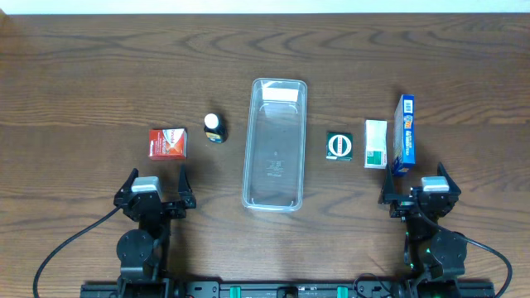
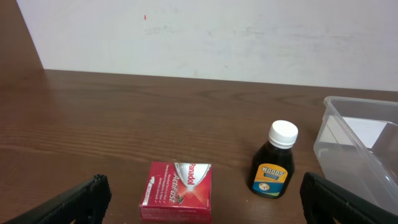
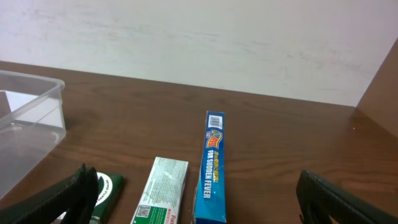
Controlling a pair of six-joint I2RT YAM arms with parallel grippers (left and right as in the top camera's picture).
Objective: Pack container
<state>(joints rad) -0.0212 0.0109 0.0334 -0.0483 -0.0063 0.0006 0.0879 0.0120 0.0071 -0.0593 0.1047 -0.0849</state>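
The blue box beside the white-and-green box is next for my right gripper, which should move over to it and close on the middle of its top edge (image 1: 407, 135) (image 3: 212, 157).
The long clear plastic container (image 1: 275, 145) lies empty at the table's middle; it also shows in the left wrist view (image 2: 364, 152) and the right wrist view (image 3: 25, 118). Left of it are a red Panadol box (image 1: 167, 142) (image 2: 178, 190) and a dark bottle with a white cap (image 1: 214, 127) (image 2: 274, 162). Right of it are a green box (image 1: 339, 146) (image 3: 107, 190), a white-and-green box (image 1: 375, 143) (image 3: 163, 190) and a blue box on its edge (image 1: 404, 132) (image 3: 211, 165). My left gripper (image 1: 157, 184) (image 2: 202, 208) and right gripper (image 1: 418, 184) (image 3: 196, 205) are open and empty, near the front edge.
The wooden table (image 1: 99, 74) runs back to a white wall (image 2: 205, 37). Cables run from both arm bases at the front edge.
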